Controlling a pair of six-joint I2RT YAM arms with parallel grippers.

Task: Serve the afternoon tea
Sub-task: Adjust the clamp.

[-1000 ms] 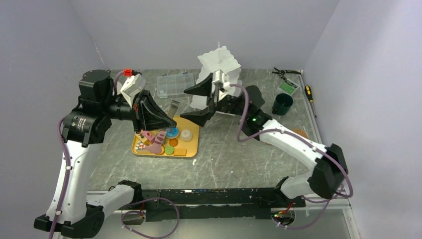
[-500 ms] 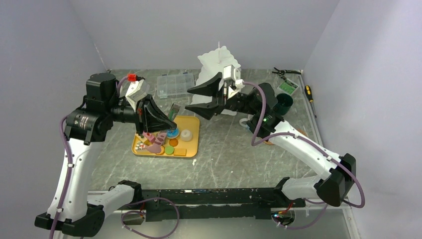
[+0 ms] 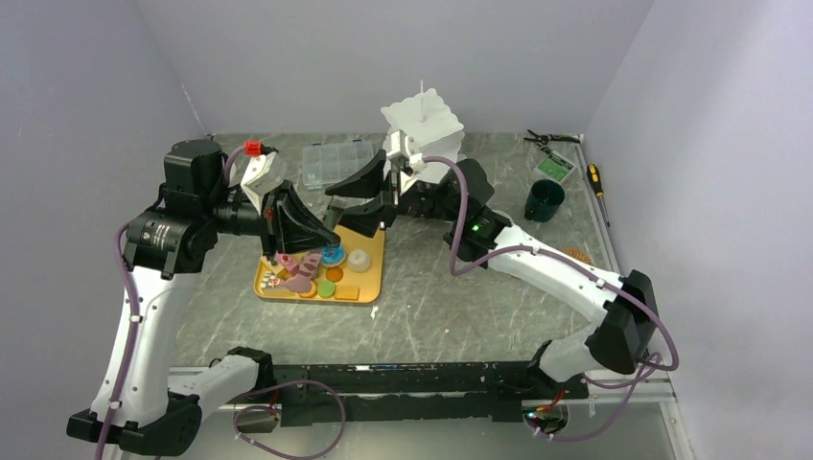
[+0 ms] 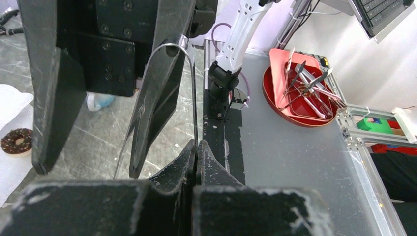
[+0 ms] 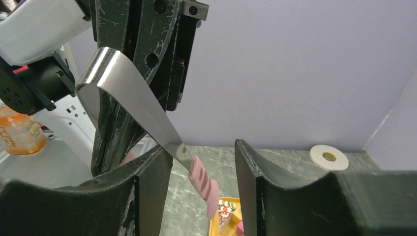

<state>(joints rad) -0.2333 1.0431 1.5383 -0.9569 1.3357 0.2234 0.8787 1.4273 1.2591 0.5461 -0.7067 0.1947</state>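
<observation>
My left gripper is holding the tongs' metal piece, where my right gripper needs room. So I will take a pink end (image 5: 203, 184) of the tongs with my left gripper before the handover.
My left gripper (image 3: 329, 233) hangs over the orange tray (image 3: 370, 276), shut on the metal band of the pink tongs (image 4: 189, 64); its fingertips (image 4: 196, 147) pinch the thin strip. My right gripper (image 3: 339, 205) has come in from the right and its jaws stand apart around one tong arm (image 5: 204, 183). That arm rests against the left finger (image 5: 152, 177), with a gap to the other finger. Toy pastries (image 3: 321, 273) lie on the tray, a cake slice (image 5: 225, 212) among them. The white tiered stand (image 3: 427, 117) is behind, with a chocolate donut (image 4: 15, 141) on it. A dark-green mug (image 3: 544, 199) stands at the right.
A clear compartment box (image 3: 336, 161) lies behind the tray. Pliers (image 3: 546, 140) and a screwdriver (image 3: 596, 180) lie at the far right edge, and a cork coaster (image 3: 577, 255) peeks out beside the right arm. A tape roll (image 5: 328, 157) sits on the table.
The right gripper swung left from in front of the stand to the tongs, and its jaws narrowed around one arm. The left gripper kept its hold and barely moved.
</observation>
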